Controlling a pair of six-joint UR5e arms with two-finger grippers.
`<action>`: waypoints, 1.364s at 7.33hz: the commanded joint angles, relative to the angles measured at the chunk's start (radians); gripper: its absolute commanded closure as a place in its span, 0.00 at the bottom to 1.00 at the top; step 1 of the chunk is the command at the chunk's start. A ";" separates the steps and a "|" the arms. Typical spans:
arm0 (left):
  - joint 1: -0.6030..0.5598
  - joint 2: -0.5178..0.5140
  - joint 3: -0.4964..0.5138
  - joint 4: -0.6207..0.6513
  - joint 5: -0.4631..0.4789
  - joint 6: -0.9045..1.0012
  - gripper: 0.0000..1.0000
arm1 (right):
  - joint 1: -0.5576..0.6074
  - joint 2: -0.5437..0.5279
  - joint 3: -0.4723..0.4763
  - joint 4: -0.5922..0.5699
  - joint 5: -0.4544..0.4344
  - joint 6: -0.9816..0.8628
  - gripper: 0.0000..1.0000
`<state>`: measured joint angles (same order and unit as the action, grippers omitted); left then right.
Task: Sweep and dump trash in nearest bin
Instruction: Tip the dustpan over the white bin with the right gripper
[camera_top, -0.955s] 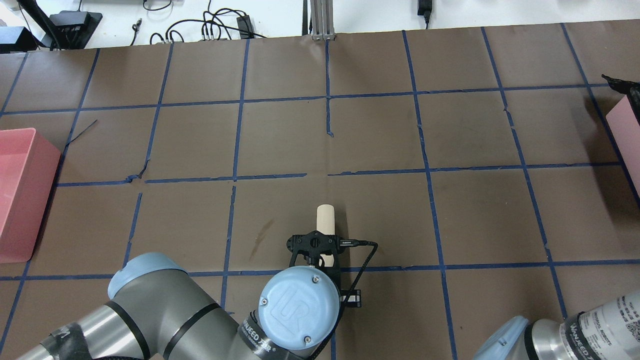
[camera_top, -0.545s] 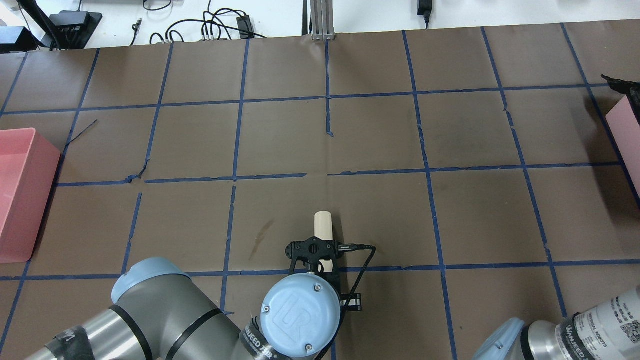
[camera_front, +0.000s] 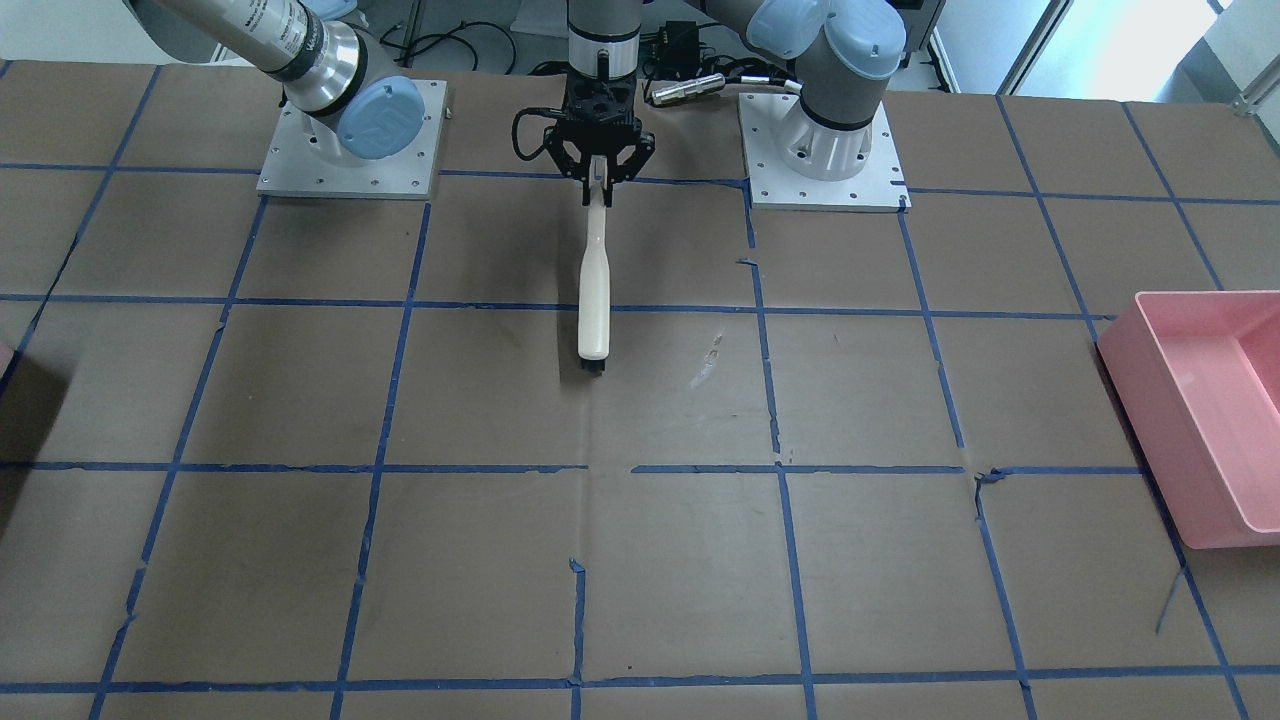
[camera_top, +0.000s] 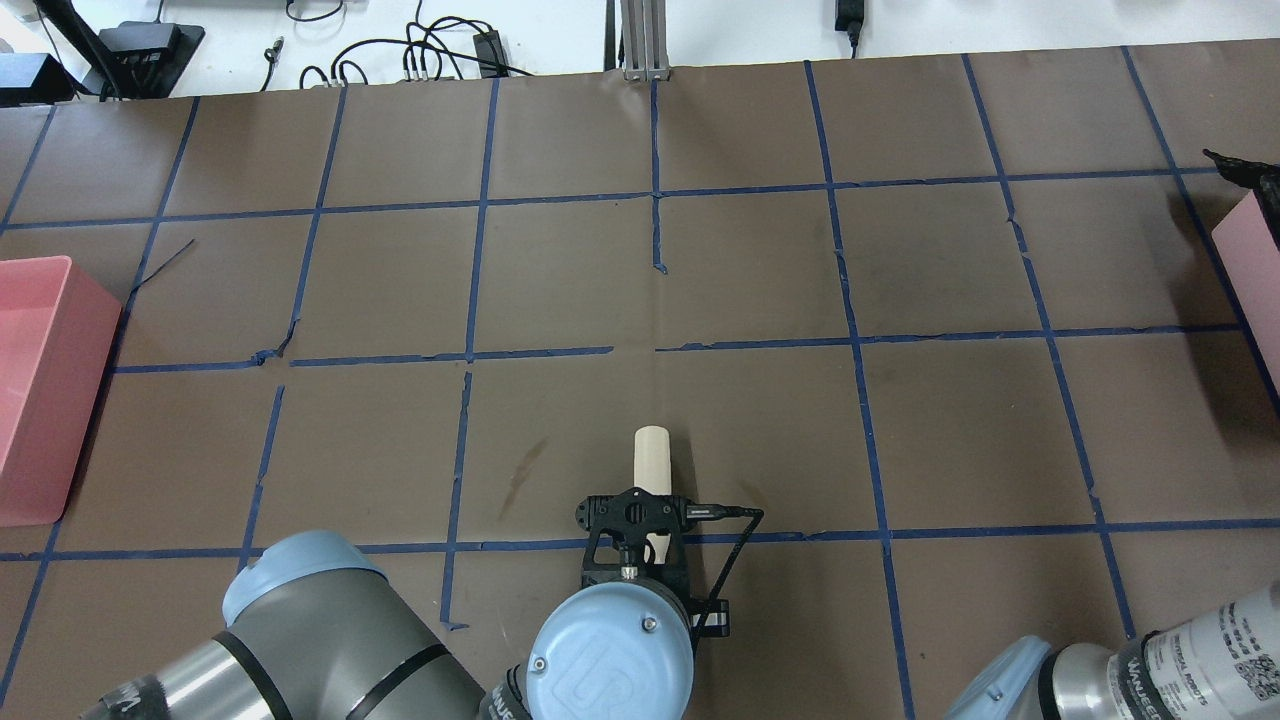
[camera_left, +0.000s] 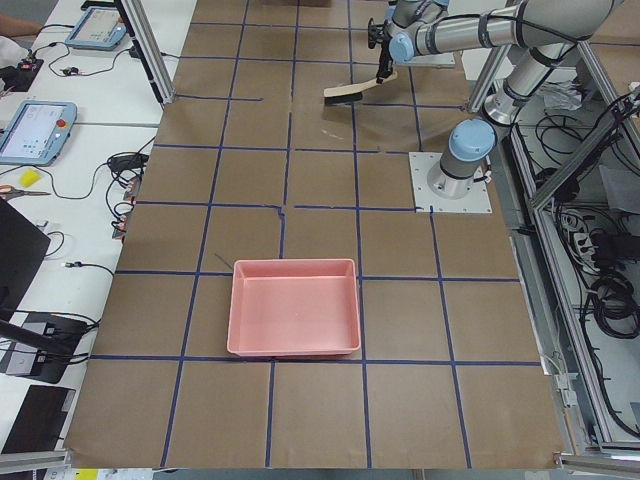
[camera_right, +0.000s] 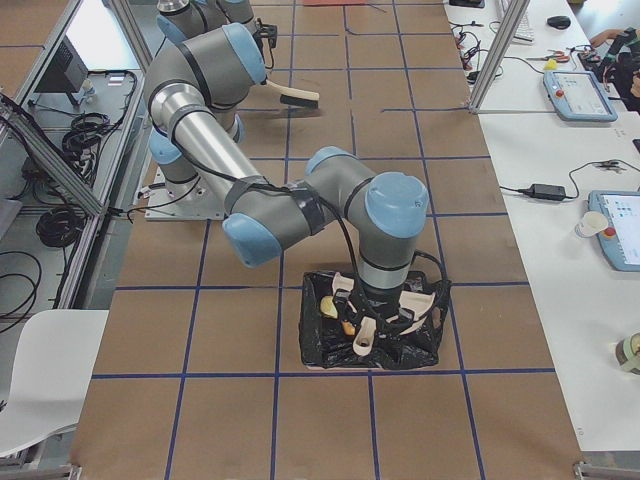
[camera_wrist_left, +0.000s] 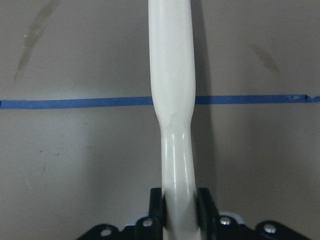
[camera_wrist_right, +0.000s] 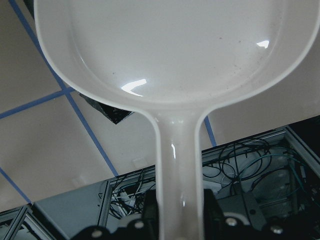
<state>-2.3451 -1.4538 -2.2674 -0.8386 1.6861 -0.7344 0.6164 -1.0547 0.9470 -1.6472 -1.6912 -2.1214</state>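
Observation:
My left gripper will let go of the cream-handled brush on the table, lying across the blue tape line (camera_front: 591, 256) (camera_wrist_left: 174, 150) near my base.
My left gripper (camera_front: 597, 182) is shut on the thin end of a cream-handled brush (camera_front: 593, 300), which hangs over the table near my base. The grip shows in the left wrist view (camera_wrist_left: 179, 200) and the brush handle from overhead (camera_top: 651, 455). My right gripper (camera_wrist_right: 180, 205) is shut on the handle of a white dustpan (camera_wrist_right: 170, 55), whose scoop is empty. The exterior right view shows it over a black-lined bin (camera_right: 420, 352). The trash lies inside that bin: a pale yellow chunk (camera_right: 327, 306) and an orange-brown bit (camera_right: 347, 327).
A pink bin (camera_top: 40, 390) stands at the table's left end, also in the front view (camera_front: 1200, 400). The right bin's pink wall (camera_top: 1255, 250) and its black liner (camera_top: 1240, 165) show at the overhead view's right edge. Blue tape lines grid the brown table.
My left gripper has drawn back a little toward my base, the brush still in it. The pink bins have not moved.

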 joint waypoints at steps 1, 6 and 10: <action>-0.049 0.015 -0.017 0.000 0.027 -0.022 1.00 | 0.005 -0.074 0.051 0.240 0.132 0.229 1.00; -0.056 -0.003 -0.053 0.009 0.023 -0.076 1.00 | 0.201 -0.456 0.714 -0.078 0.280 0.735 1.00; -0.066 -0.013 -0.058 0.007 0.009 -0.071 1.00 | 0.500 -0.349 0.739 -0.264 0.320 1.240 1.00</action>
<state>-2.4099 -1.4644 -2.3240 -0.8313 1.7008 -0.8071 1.0253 -1.4494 1.6819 -1.8543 -1.3796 -1.0449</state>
